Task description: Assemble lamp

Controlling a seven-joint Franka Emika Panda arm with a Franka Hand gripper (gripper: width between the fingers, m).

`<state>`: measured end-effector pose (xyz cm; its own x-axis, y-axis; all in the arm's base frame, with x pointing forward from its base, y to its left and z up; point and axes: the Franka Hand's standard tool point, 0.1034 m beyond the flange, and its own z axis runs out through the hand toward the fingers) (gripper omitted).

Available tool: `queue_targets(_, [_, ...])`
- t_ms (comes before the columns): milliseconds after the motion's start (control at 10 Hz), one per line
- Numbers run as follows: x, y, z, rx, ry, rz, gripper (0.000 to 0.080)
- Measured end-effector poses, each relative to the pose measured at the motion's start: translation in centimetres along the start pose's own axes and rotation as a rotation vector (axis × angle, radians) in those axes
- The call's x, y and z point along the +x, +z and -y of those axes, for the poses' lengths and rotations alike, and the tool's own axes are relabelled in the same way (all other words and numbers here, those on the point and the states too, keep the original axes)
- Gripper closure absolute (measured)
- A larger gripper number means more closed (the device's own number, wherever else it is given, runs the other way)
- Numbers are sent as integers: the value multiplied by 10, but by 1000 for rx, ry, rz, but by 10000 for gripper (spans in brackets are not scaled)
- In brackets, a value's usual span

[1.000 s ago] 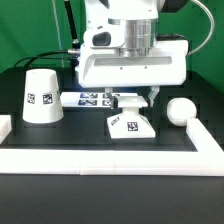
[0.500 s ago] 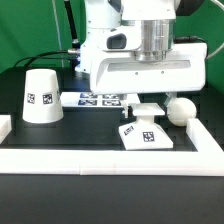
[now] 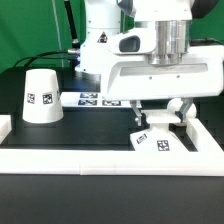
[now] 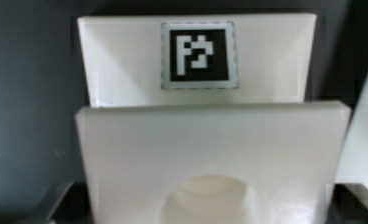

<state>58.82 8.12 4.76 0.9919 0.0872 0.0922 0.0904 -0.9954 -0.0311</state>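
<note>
I will let go of the lamp's base snug in the corner [image 3: 174,139] where the long front bar meets the side bar.
The square stepped base [image 3: 155,138] sits on the black table near the exterior view's right, close to the front and right rails. My gripper [image 3: 156,120] is down over it, with a finger on each side, shut on it. In the wrist view the base [image 4: 199,120] fills the picture, with its tag away from my gripper [image 4: 202,206] and its round socket between the dark fingers. The ball-shaped bulb [image 3: 181,107] lies just behind the base, partly hidden by my hand. The cone shade [image 3: 40,95] stands upright at the exterior view's left.
The marker board [image 3: 92,99] lies flat behind the middle. A long white rail [image 3: 90,162] runs along the front and another rail [image 3: 207,138] along the exterior view's right, meeting in a corner next to the base.
My gripper has moved toward the exterior view's right and a little forward, taking the base with it, from the middle to near the right front corner. The bulb is now partly hidden.
</note>
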Motion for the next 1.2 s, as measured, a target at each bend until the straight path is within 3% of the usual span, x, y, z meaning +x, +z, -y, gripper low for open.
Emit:
queue_targets(300, [24,2,7,4,21,-29,264])
queue_targets(600, [31,1,11,9,83,-4,263])
queue_targets(1100, [31,1,17,13,108,-7,263])
queue_targets(1200, [23,2,21,14,96,-9,209])
